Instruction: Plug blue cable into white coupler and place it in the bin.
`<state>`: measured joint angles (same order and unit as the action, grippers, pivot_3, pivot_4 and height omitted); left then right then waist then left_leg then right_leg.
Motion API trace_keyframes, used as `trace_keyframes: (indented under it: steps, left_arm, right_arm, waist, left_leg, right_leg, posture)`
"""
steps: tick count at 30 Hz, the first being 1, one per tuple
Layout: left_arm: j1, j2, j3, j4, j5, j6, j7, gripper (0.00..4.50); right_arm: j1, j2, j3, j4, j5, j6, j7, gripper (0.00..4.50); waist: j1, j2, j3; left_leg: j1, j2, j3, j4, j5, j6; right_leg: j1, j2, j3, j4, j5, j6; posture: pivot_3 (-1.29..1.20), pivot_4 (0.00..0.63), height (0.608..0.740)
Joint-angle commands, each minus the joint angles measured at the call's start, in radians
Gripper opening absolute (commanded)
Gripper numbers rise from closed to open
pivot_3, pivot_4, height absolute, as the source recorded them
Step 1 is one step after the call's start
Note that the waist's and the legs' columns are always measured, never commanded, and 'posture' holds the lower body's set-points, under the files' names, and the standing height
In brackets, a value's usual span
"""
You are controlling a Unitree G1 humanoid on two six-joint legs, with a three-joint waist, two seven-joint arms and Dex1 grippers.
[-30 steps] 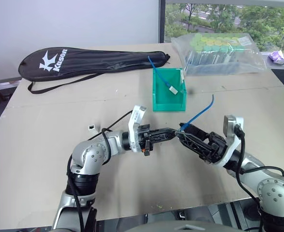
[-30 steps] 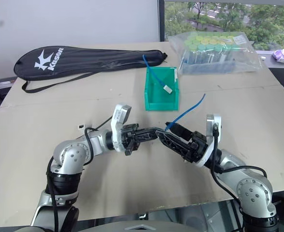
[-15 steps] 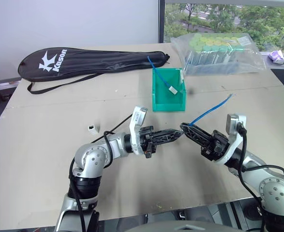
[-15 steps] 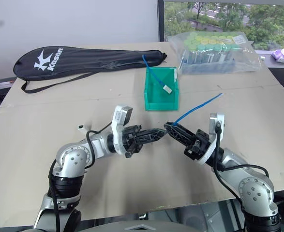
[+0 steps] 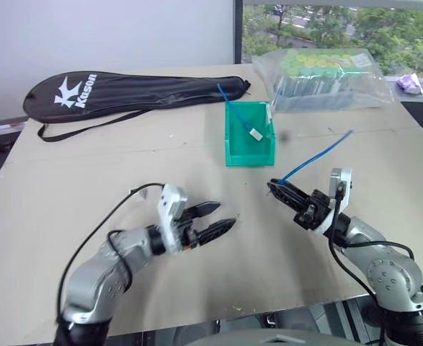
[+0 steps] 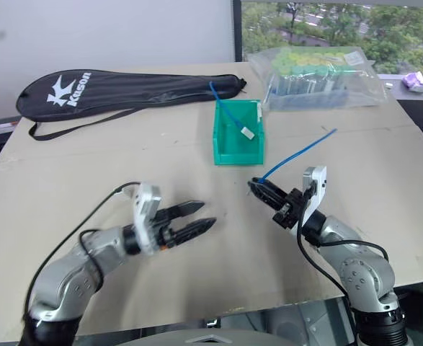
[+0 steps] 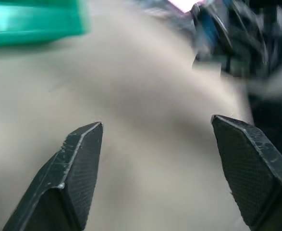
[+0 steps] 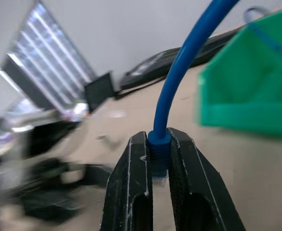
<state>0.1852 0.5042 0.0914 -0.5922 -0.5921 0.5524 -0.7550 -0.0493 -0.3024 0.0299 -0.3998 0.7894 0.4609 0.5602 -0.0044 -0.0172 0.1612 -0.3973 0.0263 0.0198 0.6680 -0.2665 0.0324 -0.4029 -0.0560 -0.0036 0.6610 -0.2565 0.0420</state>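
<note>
The white coupler (image 5: pixel 137 194) is on the table beside the black cord. Next, my left gripper closes on its sides and keeps the coupler's socket free.
My right gripper (image 5: pixel 272 186) is shut on one end of the blue cable (image 5: pixel 318 155), which arcs up and away to the right above the table. In the right wrist view the fingers (image 8: pixel 131 192) pinch the cable's blue boot (image 8: pixel 159 142), and the clear plug (image 8: pixel 159 180) shows between them. My left gripper (image 5: pixel 223 215) hangs open and holds nothing, a short way left of the right one, low over the table. The white coupler (image 5: pixel 133 191) is a tiny block on the table beyond my left arm. The green bin (image 5: pixel 234 146) stands past both grippers.
Inside the bin lies another blue cable with a white block (image 5: pixel 254 132) on its end. A black racket bag (image 5: pixel 125 90) lies at the back left. A clear bag of green-capped tubes (image 5: pixel 326 76) sits at the back right. A black cord (image 5: pixel 114 216) loops over my left arm.
My right gripper shut on the cable end where the two grippers met. My left gripper then opened and drew back to the left and down, away from the cable.
</note>
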Motion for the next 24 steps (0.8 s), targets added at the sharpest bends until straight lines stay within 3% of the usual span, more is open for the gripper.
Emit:
trace_keyframes:
  steps: [1,6,11,24]
  left_arm:
    - [0.108,-0.054,0.059,-0.140,0.056,-0.107,0.105,3.78]
    - [0.266,-0.187,0.123,-0.157,0.291,-0.287,0.335,3.78]
    - [0.209,-0.306,0.143,0.016,0.535,-0.365,0.618,3.78]
    - [-0.043,-0.375,0.101,0.369,0.604,-0.426,0.726,3.78]
  right_arm:
    - [-0.037,0.016,0.034,0.026,-0.116,-0.112,0.039,0.00]
    - [-0.100,0.041,0.061,0.078,-0.163,-0.152,0.079,0.00]
    - [-0.132,0.051,0.084,0.095,-0.194,-0.158,0.111,0.00]
    - [-0.118,0.069,0.081,0.042,-0.191,-0.143,0.094,0.00]
  waist:
    - [0.001,0.000,0.000]
    - [-0.001,-0.001,-0.001]
    - [0.010,-0.001,-0.001]
    - [0.017,-0.003,-0.004]
  left_leg:
    - [0.000,0.000,0.000,0.000,0.000,0.000]
    - [0.000,-0.001,0.001,0.000,0.000,0.000]
    - [0.001,-0.002,-0.001,0.000,0.000,0.000]
    - [0.001,-0.002,0.000,0.001,0.000,0.001]
  right_leg:
    - [0.000,0.000,0.000,0.000,0.000,0.000]
    - [0.001,-0.003,0.000,-0.001,0.000,0.000]
    - [0.001,-0.002,-0.002,-0.001,0.000,0.000]
    - [0.001,-0.002,-0.005,0.000,0.000,0.000]
  posture:
    - [0.00,0.150,0.740]
    - [0.00,0.150,0.740]
    - [0.00,0.150,0.740]
    - [0.00,0.150,0.740]
